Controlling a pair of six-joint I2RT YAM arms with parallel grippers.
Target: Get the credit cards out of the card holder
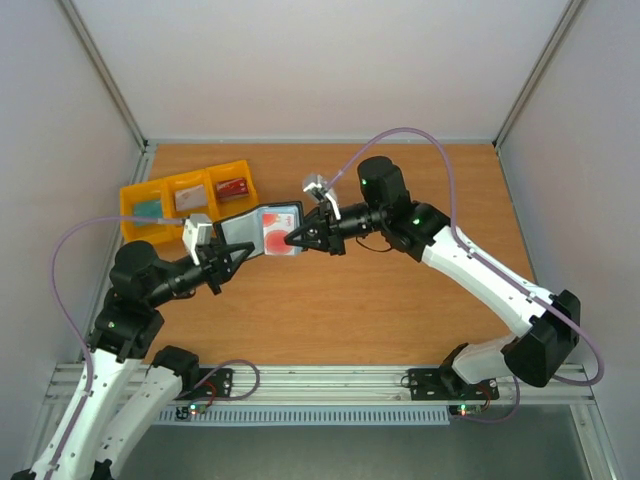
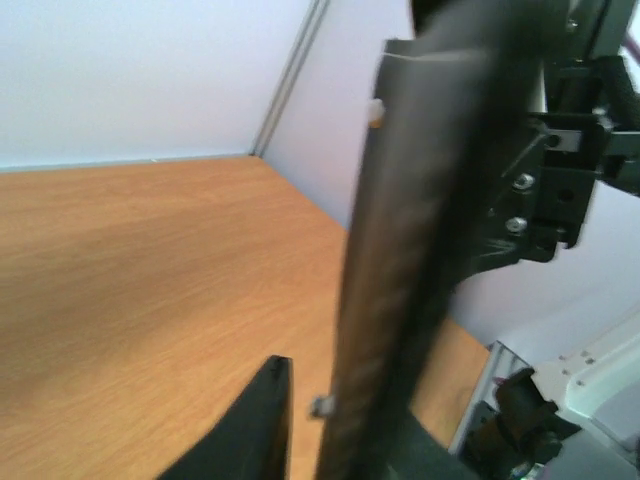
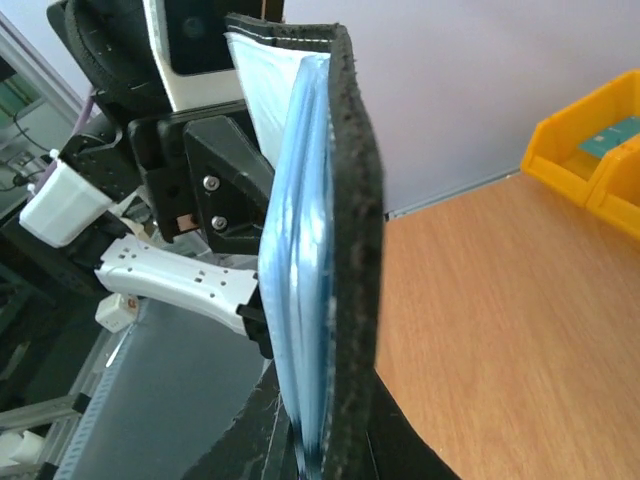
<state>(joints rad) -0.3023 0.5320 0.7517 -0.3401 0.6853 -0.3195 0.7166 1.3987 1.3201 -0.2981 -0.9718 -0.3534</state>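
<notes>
I have the card holder's outer edge in my left gripper, away from the white credit card, so next I open that gripper and take the pocket (image 1: 261,247) next to the card.
The black card holder (image 1: 240,228) hangs open above the table, held up by my right arm. In its blue-grey pockets sits a white credit card with a red circle (image 1: 280,238); other credit cards show in the yellow bins. My left gripper (image 1: 228,256) is open at the holder's left edge. My right gripper (image 1: 293,240) is shut on its right edge, by the card. In the left wrist view the holder (image 2: 420,250) is a blurred dark band edge-on beside my gripper (image 2: 330,410). In the right wrist view its black cover (image 3: 355,250) and blue pockets (image 3: 300,290) rise from my gripper (image 3: 325,460).
Three yellow bins (image 1: 131,196) stand in a row at the back left, holding a teal, a whitish and a red card. White walls close the table at the back and both sides. A yellow bin (image 3: 590,130) shows at the right of the right wrist view.
</notes>
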